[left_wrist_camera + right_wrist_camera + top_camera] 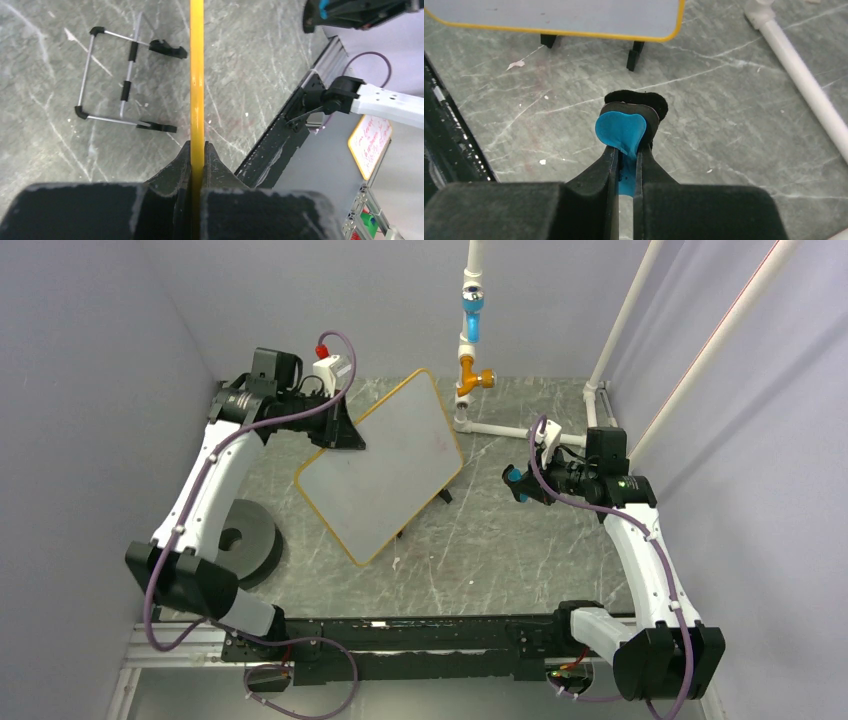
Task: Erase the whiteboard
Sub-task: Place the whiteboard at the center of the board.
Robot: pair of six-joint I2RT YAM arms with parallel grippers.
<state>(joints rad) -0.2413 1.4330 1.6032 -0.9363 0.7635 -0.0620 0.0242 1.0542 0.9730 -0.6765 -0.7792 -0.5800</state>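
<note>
Next, my left gripper lets go of the whiteboard on the small wire stand [388,464] [125,75], with the whiteboard's lower edge against the black clip feet.
The whiteboard [385,465], white with a thin yellow-orange frame, is held tilted by my left gripper above the two black feet of a stand in the middle of the table. Its face looks nearly blank, with a faint red trace near the upper right. My left gripper [345,430] is shut on the board's upper left edge; in the left wrist view the yellow frame [197,75] runs edge-on between the fingers. My right gripper [518,483] is shut on the small blue-and-black eraser [624,130] and hovers to the right of the board. The board's lower edge [574,20] and the stand's feet show in the right wrist view.
A dark round disc [245,535] lies at the left near the left arm. A white pipe frame [500,428] with orange and blue fittings stands at the back. The small wire stand [107,82] lies on the table under the board. The black rail [400,640] runs along the near edge.
</note>
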